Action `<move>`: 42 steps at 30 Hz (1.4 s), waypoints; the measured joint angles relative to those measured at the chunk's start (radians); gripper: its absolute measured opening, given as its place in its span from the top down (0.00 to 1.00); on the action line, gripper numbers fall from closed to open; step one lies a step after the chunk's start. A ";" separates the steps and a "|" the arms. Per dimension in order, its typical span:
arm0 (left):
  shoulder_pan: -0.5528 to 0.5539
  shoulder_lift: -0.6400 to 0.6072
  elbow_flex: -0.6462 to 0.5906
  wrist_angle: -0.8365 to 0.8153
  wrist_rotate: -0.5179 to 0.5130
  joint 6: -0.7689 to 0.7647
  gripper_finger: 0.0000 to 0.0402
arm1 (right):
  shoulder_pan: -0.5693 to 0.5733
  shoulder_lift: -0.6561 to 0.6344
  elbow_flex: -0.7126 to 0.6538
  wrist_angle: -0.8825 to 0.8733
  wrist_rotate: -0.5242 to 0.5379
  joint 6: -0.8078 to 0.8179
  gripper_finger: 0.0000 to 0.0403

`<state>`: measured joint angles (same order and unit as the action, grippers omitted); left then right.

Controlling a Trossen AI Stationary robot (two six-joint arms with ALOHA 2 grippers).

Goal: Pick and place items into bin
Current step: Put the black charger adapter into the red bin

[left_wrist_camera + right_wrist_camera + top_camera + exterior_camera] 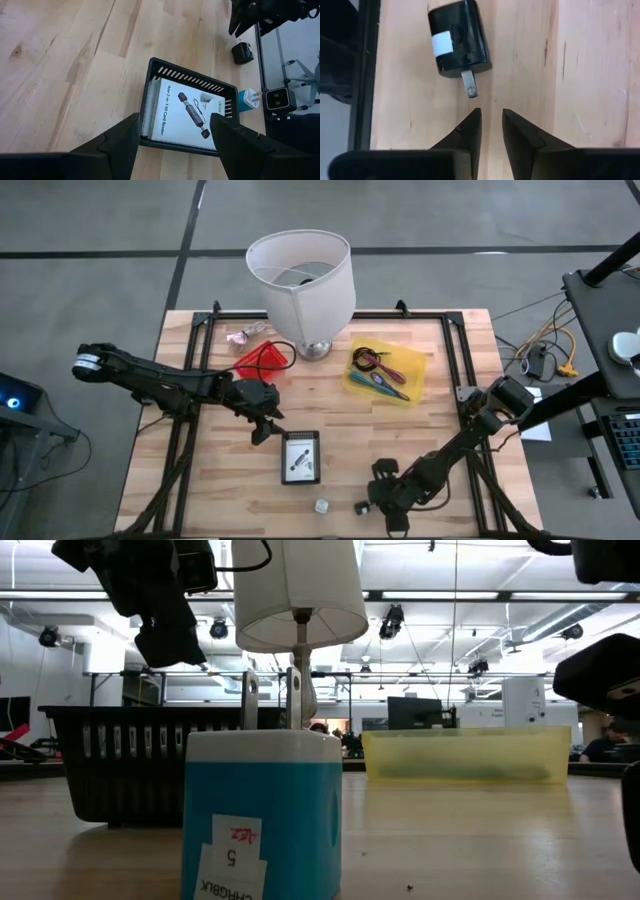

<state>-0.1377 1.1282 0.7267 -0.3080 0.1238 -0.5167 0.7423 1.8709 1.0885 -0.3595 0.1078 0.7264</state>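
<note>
Next, I open my right gripper wider, as its finger gap is too narrow for the black plug cube, take its sides (pixel 461 40), then pass it to my left gripper.
A small black slotted bin (pixel 300 457) stands on the table and holds a white printed card box (pixel 186 114). My left gripper (pixel 262 425) hovers open just beyond the bin's far left corner, above the bin (pixel 130 760) in the low view. My right gripper (pixel 490 117) is low over the table near the near edge, its fingers only a narrow gap apart. A black plug cube (pixel 459 42) lies on its side just ahead of it, untouched. A blue-and-white plug cube (pixel 322 506) stands on the wood between the bin and the near edge.
A yellow tray (pixel 387 372) at the far right holds a coiled cable, purple strips and a teal stick. A large white lampshade (pixel 303 280) stands at the far middle, with a red object (pixel 262 360) and a pale wrapper (pixel 245 333) beside it. Black rails (pixel 462 370) frame the table.
</note>
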 joint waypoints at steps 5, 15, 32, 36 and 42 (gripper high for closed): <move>0.000 0.000 0.000 0.000 0.000 0.000 0.44 | 0.000 -0.016 0.000 0.016 0.000 -0.008 0.75; 0.000 0.000 0.000 0.000 0.000 -0.001 0.44 | -0.001 -0.009 0.002 0.285 0.004 -0.220 0.44; 0.000 0.000 -0.001 -0.001 0.000 -0.003 0.44 | -0.046 0.073 0.020 0.234 0.071 -0.279 0.39; 0.000 0.000 -0.001 -0.001 0.000 -0.001 0.44 | -0.047 0.073 0.031 0.234 0.070 -0.276 0.46; 0.000 0.000 -0.001 -0.001 0.000 -0.001 0.44 | -0.054 0.070 0.035 0.212 0.068 -0.260 0.68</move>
<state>-0.1379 1.1282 0.7258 -0.3089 0.1242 -0.5175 0.6879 1.9408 1.1236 -0.1473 0.1757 0.4666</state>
